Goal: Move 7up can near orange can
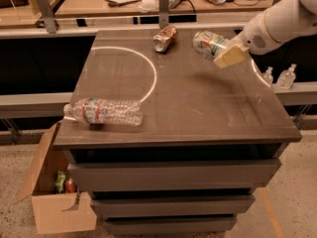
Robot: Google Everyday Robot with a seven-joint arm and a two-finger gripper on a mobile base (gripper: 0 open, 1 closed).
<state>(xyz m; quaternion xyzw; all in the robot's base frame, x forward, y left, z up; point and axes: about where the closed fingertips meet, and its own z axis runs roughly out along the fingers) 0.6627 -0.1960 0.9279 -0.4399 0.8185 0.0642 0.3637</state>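
My gripper is to set down the 7up can, now held above the table's far part. It will let go of it on the table (pixel 182 51) against the near side of the orange can.
The 7up can (pixel 208 44), pale with a green band, is held on its side above the table's far right part. My gripper (pixel 225 51) is shut on the 7up can, with the white arm reaching in from the upper right. The orange can (pixel 165 37), copper-coloured with a silver end, lies on its side near the table's far edge, a short way left of the held can. The two cans are apart.
A clear plastic bottle (pixel 104 112) lies on its side at the front left of the dark table (pixel 198 113). A white ring is marked on the tabletop. An open cardboard box (pixel 57 202) stands on the floor at the left. A desk with clutter stands behind.
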